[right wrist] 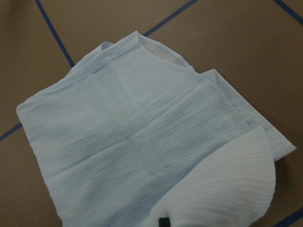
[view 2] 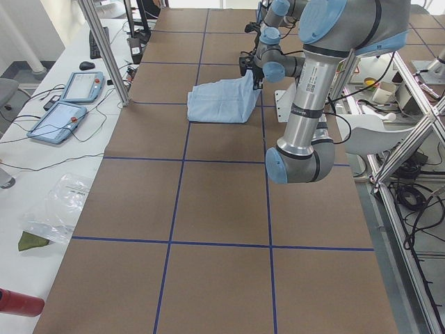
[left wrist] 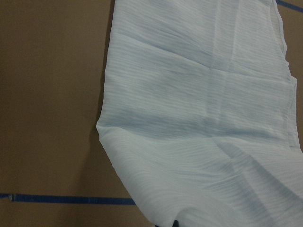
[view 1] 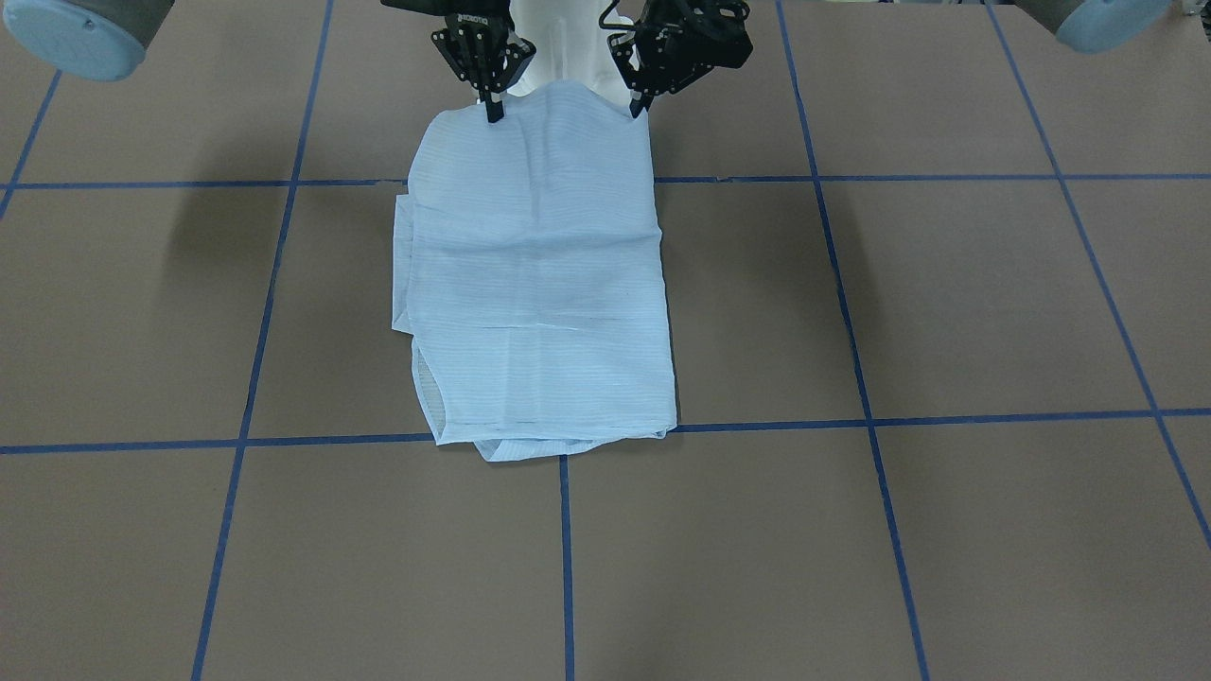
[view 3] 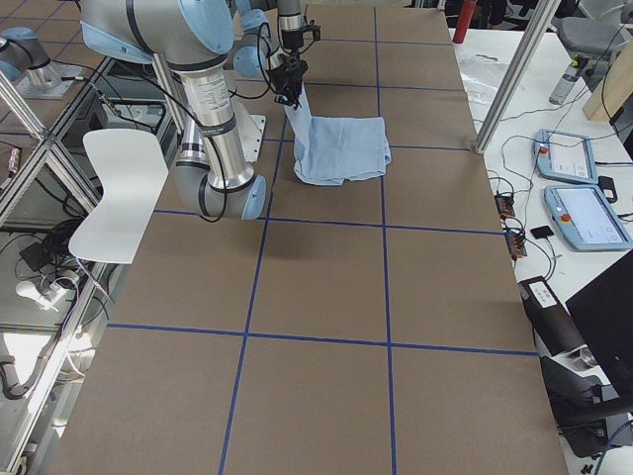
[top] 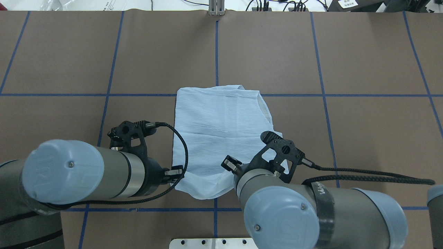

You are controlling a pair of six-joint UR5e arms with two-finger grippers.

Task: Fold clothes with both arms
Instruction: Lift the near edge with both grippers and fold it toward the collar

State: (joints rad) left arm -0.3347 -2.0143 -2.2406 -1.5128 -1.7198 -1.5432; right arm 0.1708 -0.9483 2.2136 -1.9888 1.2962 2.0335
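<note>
Next, my left gripper lets go of the shirt's raised corner onto the flat far corner [view 1: 677, 432], beside the line of blue tape.
The clothes are one light-blue pinstriped shirt [view 1: 539, 284], folded into a rough rectangle at the table's middle [top: 221, 121]. The edge nearest the robot's base is lifted off the table and the far part lies flat. My left gripper [view 1: 640, 106] is shut on one corner of that raised edge. My right gripper [view 1: 494, 112] is shut on the other corner. In the overhead view the left gripper [top: 175, 172] and right gripper [top: 229, 163] sit at the shirt's near corners. Both wrist views are filled with the shirt [left wrist: 199, 118] [right wrist: 132, 142], cloth draping down from the fingers.
Blue tape lines [view 1: 566, 558] divide the brown table into squares. The white pedestal base [view 1: 563, 47] stands just behind the grippers. A side table with teach pendants [view 2: 69, 97] and a metal post [view 2: 104, 49] borders the far side; a white chair [view 3: 124, 193] stands beside the robot.
</note>
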